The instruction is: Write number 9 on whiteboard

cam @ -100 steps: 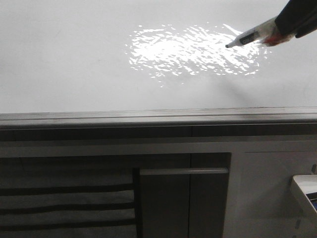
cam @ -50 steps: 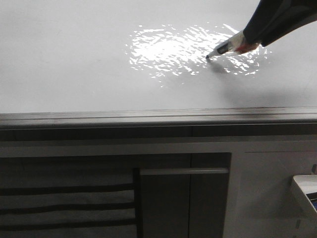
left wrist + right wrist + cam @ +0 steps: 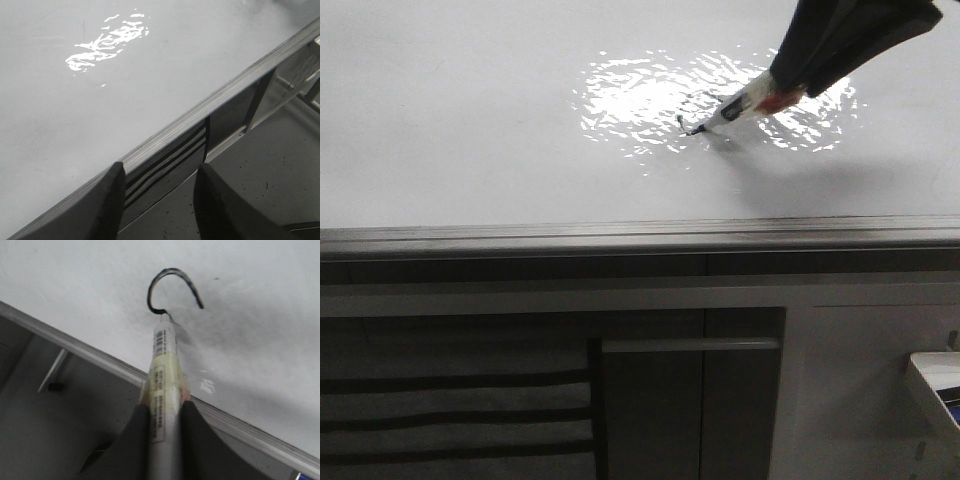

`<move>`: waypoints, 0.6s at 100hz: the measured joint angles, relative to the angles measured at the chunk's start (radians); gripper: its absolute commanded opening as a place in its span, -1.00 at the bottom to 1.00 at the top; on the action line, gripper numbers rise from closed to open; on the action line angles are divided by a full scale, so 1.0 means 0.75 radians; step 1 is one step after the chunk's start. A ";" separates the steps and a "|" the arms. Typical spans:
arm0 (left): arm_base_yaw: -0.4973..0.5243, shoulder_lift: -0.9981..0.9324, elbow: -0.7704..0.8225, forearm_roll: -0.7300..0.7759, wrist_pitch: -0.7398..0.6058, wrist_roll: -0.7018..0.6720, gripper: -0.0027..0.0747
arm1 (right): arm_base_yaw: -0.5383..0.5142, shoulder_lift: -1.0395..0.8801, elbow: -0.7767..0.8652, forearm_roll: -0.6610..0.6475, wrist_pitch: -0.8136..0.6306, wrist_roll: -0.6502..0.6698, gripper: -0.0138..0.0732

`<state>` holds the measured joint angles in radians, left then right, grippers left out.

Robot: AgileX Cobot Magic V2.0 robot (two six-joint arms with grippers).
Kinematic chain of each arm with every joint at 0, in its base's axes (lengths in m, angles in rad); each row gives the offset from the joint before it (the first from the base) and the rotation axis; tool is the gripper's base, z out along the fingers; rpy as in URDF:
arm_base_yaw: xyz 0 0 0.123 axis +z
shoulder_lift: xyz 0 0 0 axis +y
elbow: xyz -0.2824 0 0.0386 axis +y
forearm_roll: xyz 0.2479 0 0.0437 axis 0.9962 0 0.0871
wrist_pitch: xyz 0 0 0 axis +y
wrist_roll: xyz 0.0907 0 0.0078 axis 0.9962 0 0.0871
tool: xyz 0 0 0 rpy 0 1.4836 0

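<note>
The white marker should be picked up next by my left gripper, which will close on the marker's front end (image 3: 726, 113) between its writing tip and its red patch.
The whiteboard (image 3: 470, 130) is a glossy white-grey board with a bright rippled reflection and a grey metal edge strip (image 3: 620, 238). My right gripper (image 3: 162, 407) is shut on a white marker (image 3: 162, 390), its tip touching the board. In the front view the marker (image 3: 740, 105) slants down to the left from the dark gripper (image 3: 790, 85). A black open curved stroke (image 3: 172, 285), the start of the number 9, runs from the tip; it also shows faintly in the front view (image 3: 688, 126). My left gripper (image 3: 157, 172) is open and empty over the board's edge (image 3: 210, 107).
Dark cabinet panels (image 3: 690, 400) with horizontal slats (image 3: 450, 415) lie below the board's edge. A white object (image 3: 935, 385) pokes in at the lower right. A speckled grey floor (image 3: 265, 170) shows beyond the edge in the left wrist view.
The right gripper and marker have moved left and down across the board. The tip came down on the board and has drawn a short curved black stroke.
</note>
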<state>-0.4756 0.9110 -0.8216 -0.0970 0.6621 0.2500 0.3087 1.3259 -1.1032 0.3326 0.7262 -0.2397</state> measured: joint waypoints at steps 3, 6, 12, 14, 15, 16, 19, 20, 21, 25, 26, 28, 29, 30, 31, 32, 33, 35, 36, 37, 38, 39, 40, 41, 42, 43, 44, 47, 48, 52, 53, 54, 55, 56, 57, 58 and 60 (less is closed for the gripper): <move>0.000 0.000 0.000 0.000 0.000 0.000 -0.18 | -0.010 -0.014 0.000 -0.012 -0.002 0.000 -0.79; 0.000 0.000 0.000 0.000 0.000 0.000 -0.18 | -0.014 -0.024 0.000 -0.020 -0.005 0.000 -0.79; 0.000 0.000 0.000 0.000 0.000 0.000 -0.18 | -0.022 -0.034 0.000 -0.032 -0.011 0.000 -0.79; 0.000 0.000 0.000 0.000 0.000 0.000 -0.18 | -0.024 -0.034 0.000 -0.032 -0.011 0.000 -0.79; 0.000 0.000 0.000 0.000 0.000 0.000 -0.18 | -0.024 -0.034 0.000 -0.034 -0.011 0.000 -0.79; 0.000 0.000 0.000 0.000 0.000 0.000 -0.18 | -0.024 -0.034 0.000 -0.034 -0.011 0.000 -0.79; 0.000 0.000 0.000 0.000 0.000 0.000 -0.18 | -0.024 -0.034 0.000 -0.034 -0.011 0.000 -0.79; 0.000 0.000 0.000 0.000 0.000 0.000 -0.18 | -0.024 -0.034 0.000 -0.034 -0.011 0.000 -0.79; 0.000 0.000 0.000 0.000 0.000 0.000 -0.18 | -0.024 -0.034 0.000 -0.034 -0.011 0.000 -0.79; 0.000 0.000 0.000 0.000 0.000 0.000 -0.18 | -0.024 -0.034 0.000 -0.034 -0.011 0.000 -0.79; 0.000 0.000 0.000 0.000 0.000 0.000 -0.18 | -0.024 -0.034 0.004 -0.034 -0.011 0.000 -0.79; 0.000 0.000 0.000 0.000 0.000 0.000 -0.18 | -0.024 -0.034 0.008 -0.034 -0.011 0.000 -0.79; 0.000 0.000 0.000 0.000 0.000 0.000 -0.18 | -0.024 -0.034 0.010 -0.034 -0.011 0.000 -0.79; 0.000 0.000 0.000 0.000 0.000 0.000 -0.18 | -0.024 -0.034 0.009 -0.034 -0.011 0.000 -0.79; 0.000 0.000 0.000 0.000 0.000 0.000 -0.18 | -0.022 -0.034 0.014 -0.034 -0.011 0.000 -0.79; 0.000 0.000 0.000 0.000 0.000 0.000 -0.18 | -0.022 -0.034 0.018 -0.031 -0.008 0.000 -0.79; 0.000 0.000 0.000 0.000 0.000 0.000 -0.18 | -0.019 -0.034 0.021 -0.030 -0.007 0.000 -0.79; 0.000 0.000 0.000 0.000 0.000 0.000 -0.18 | -0.012 -0.031 0.034 -0.027 -0.001 0.000 -0.79; 0.000 0.000 0.000 0.000 0.000 0.000 -0.18 | -0.008 -0.031 0.038 -0.025 0.002 0.000 -0.79; 0.000 0.000 0.000 0.000 0.000 0.000 -0.18 | -0.009 -0.031 0.043 -0.025 0.003 0.000 -0.79; 0.000 0.000 0.000 0.000 0.000 0.000 -0.18 | 0.000 -0.031 0.052 -0.020 0.006 0.000 -0.79; 0.000 0.000 0.000 0.000 0.000 0.000 -0.18 | 0.003 -0.028 0.057 -0.021 0.010 0.000 -0.79; 0.000 0.000 0.000 0.000 0.000 0.000 -0.18 | 0.006 -0.029 0.068 -0.021 0.013 0.000 -0.79; 0.000 0.000 0.000 0.000 0.000 0.000 -0.18 | 0.012 -0.029 0.073 -0.019 0.012 0.000 -0.79; 0.000 0.000 0.000 0.000 0.000 0.000 -0.18 | 0.015 -0.029 0.085 -0.019 0.018 0.000 -0.79; 0.000 0.000 0.000 0.000 0.000 0.000 -0.18 | 0.023 -0.026 0.091 -0.018 0.020 0.000 -0.79; 0.000 0.000 0.000 0.000 0.000 0.000 -0.18 | 0.023 -0.028 0.097 -0.018 0.019 0.000 -0.79; 0.000 0.000 0.000 0.000 0.000 0.000 -0.18 | 0.041 -0.022 0.121 -0.016 0.027 -0.003 -0.79; 0.000 0.000 0.000 0.000 0.000 0.003 -0.18 | 0.047 -0.020 0.131 -0.016 0.034 -0.003 -0.79; 0.000 0.000 0.000 0.000 0.000 0.011 -0.18 | 0.057 -0.015 0.149 -0.016 0.048 -0.009 -0.79; 0.000 0.000 0.000 0.000 0.000 0.018 -0.18 | 0.059 -0.015 0.152 -0.016 0.051 -0.009 -0.79; 0.000 0.000 0.000 0.000 0.000 0.022 -0.18 | 0.064 -0.013 0.155 -0.016 0.054 -0.013 -0.79; 0.000 0.000 0.000 -0.003 0.000 0.031 -0.18 | 0.063 -0.013 0.155 -0.016 0.054 -0.014 -0.79; 0.000 0.003 0.000 -0.007 0.000 0.037 -0.18 | 0.065 -0.013 0.155 -0.016 0.054 -0.016 -0.79; 0.000 0.003 0.000 -0.011 0.000 0.049 -0.18 | 0.068 -0.013 0.155 -0.016 0.054 -0.021 -0.79; 0.000 0.003 0.000 -0.019 0.000 0.056 -0.18 | 0.068 -0.013 0.155 -0.016 0.054 -0.021 -0.79; 0.000 0.009 -0.003 -0.036 0.000 0.081 -0.18 | 0.071 -0.016 0.155 -0.016 0.057 -0.028 -0.79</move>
<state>-0.4756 0.9176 -0.8241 -0.1239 0.6621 0.3108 0.3624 1.3139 -0.9872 0.3209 0.7692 -0.2604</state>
